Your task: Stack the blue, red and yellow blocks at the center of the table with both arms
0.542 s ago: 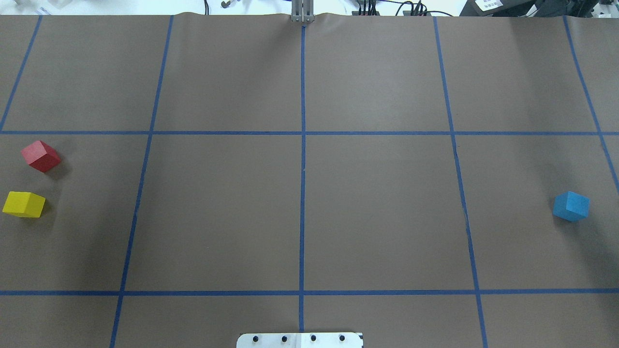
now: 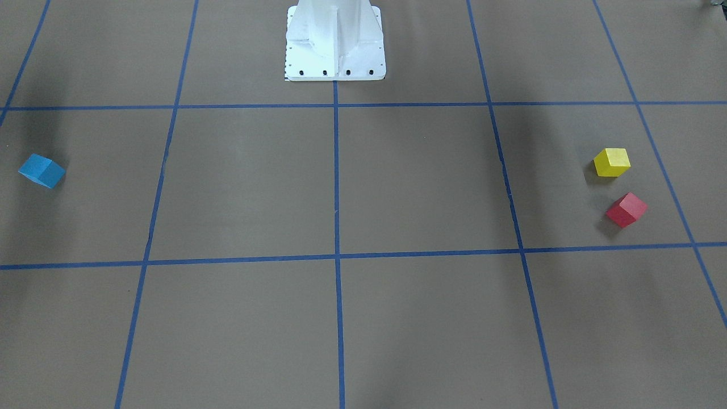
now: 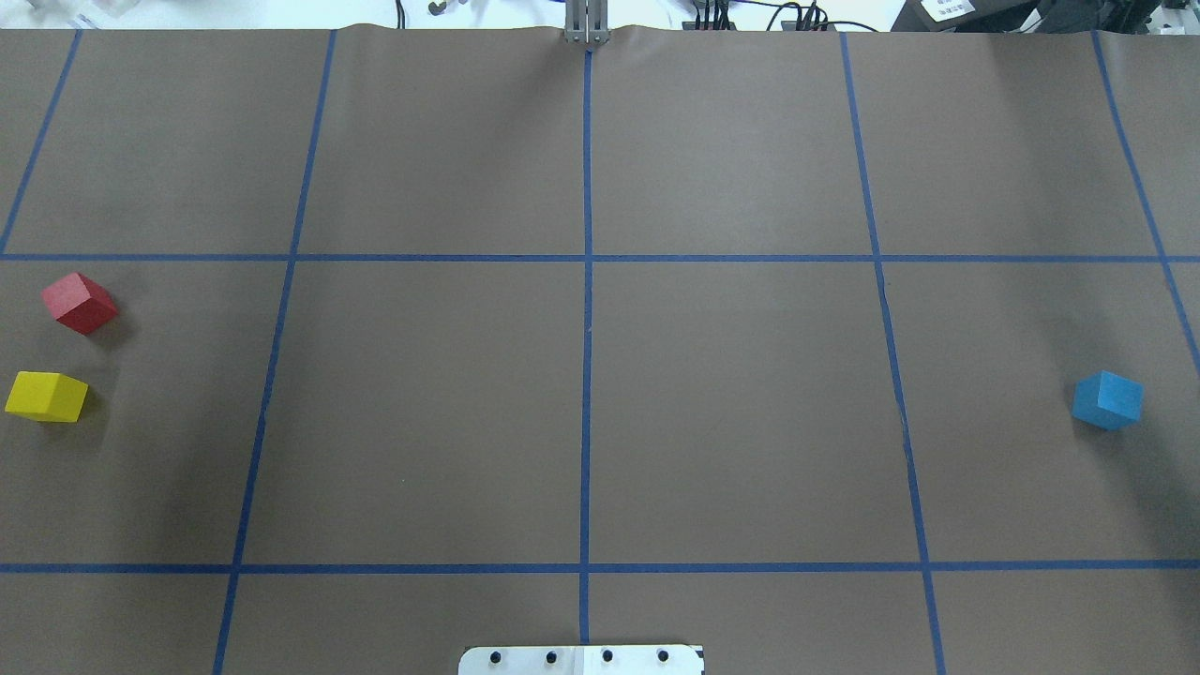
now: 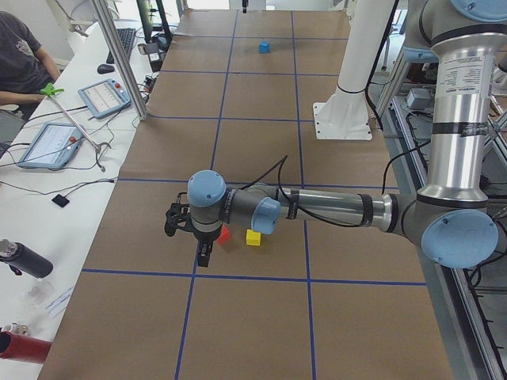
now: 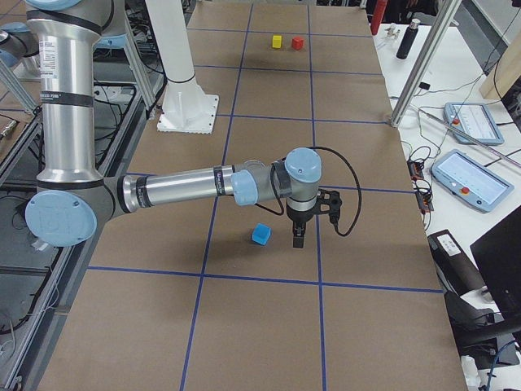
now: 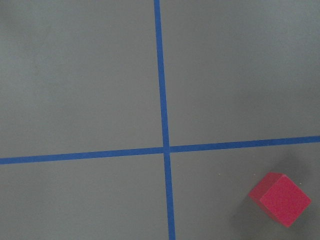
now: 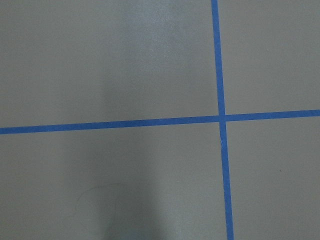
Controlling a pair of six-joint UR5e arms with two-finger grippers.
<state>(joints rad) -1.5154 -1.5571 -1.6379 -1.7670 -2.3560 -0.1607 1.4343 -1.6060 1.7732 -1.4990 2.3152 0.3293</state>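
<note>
Next, I will move my right gripper to the blue block, which sits apart from the yellow and red blocks, and close it on its opposite sides (image 2: 42,170).
The red block (image 3: 80,303) and the yellow block (image 3: 45,396) lie close together, not touching, at the table's (image 3: 422,403) left end. The blue block (image 3: 1107,399) sits alone at the right end. In the exterior left view my left gripper (image 4: 203,260) hangs over the table just beside the red block (image 4: 224,234) and near the yellow block (image 4: 253,237). In the exterior right view my right gripper (image 5: 297,240) hangs just beside the blue block (image 5: 260,235). Whether either gripper is open or shut I cannot tell. The left wrist view shows the red block (image 6: 280,199) at lower right.
The white pedestal (image 2: 335,45) stands at the robot's side of the table on the centre line. A metal post (image 4: 119,59) rises at the far edge. A seated person (image 4: 20,63), tablets (image 4: 49,145) and a bottle (image 4: 24,259) are at the side desk.
</note>
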